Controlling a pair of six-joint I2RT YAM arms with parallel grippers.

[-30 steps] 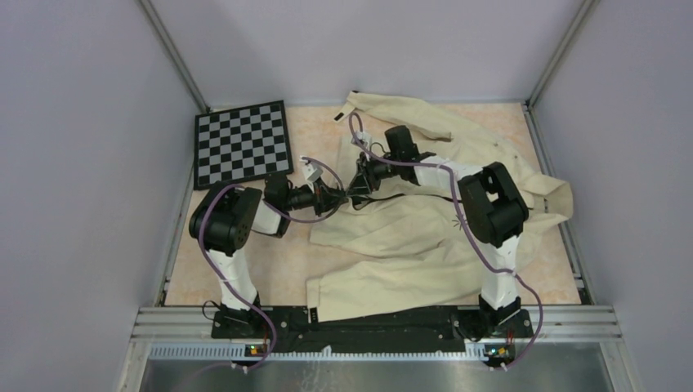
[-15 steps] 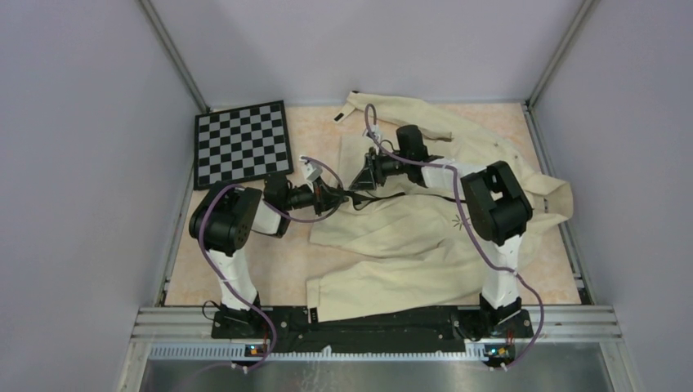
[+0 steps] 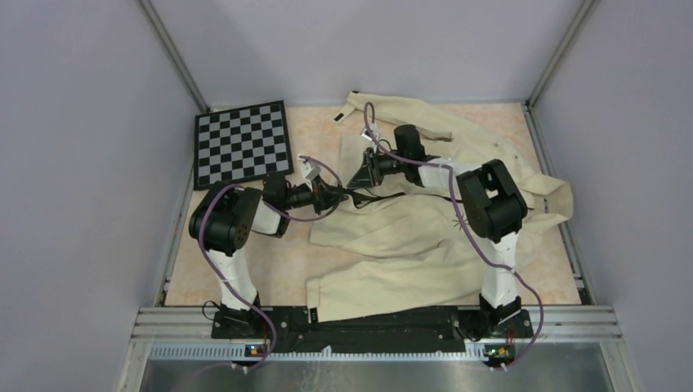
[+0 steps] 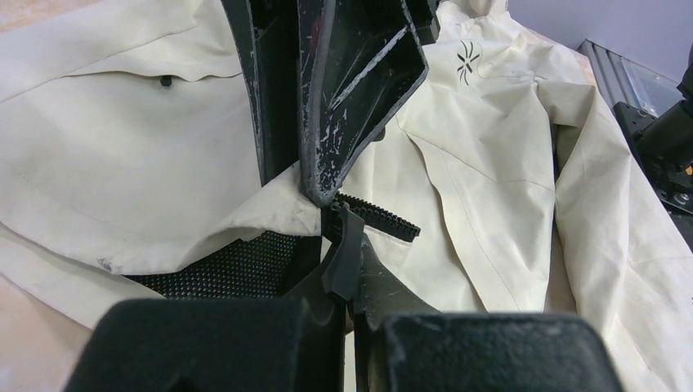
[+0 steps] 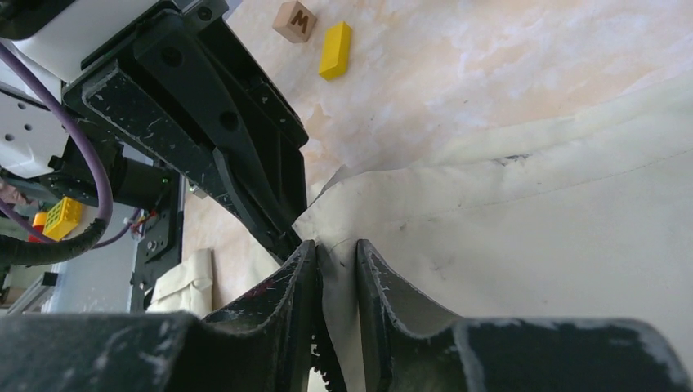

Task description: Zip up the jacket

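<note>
The jacket's front edge is keeping my right gripper busy, so my left gripper needs to let go of the zipper pull and take that front edge (image 4: pixel 304 219), so that my right gripper is free to zip.
The cream jacket (image 3: pixel 409 237) lies spread over the table's middle and right, its dark starburst mark (image 4: pixel 467 61) showing in the left wrist view. My left gripper (image 3: pixel 342 196) is shut on the dark zipper pull (image 4: pixel 346 245), with the black zipper teeth (image 4: pixel 380 216) running off just beyond it. My right gripper (image 3: pixel 358 180) meets it tip to tip from the far side. In the right wrist view the right gripper (image 5: pixel 335 255) is shut on the jacket's front edge (image 5: pixel 490 237) beside the zipper. The black mesh lining (image 4: pixel 229 265) shows under the lifted edge.
A checkerboard (image 3: pixel 243 144) lies at the far left of the table. A wooden letter block (image 5: pixel 295 20) and a yellow block (image 5: pixel 336 49) lie on bare table beyond the jacket edge. Grey walls enclose the table on three sides.
The right gripper has moved a little up and to the right, away from the left gripper, taking the jacket edge with it. The left arm has held still.
</note>
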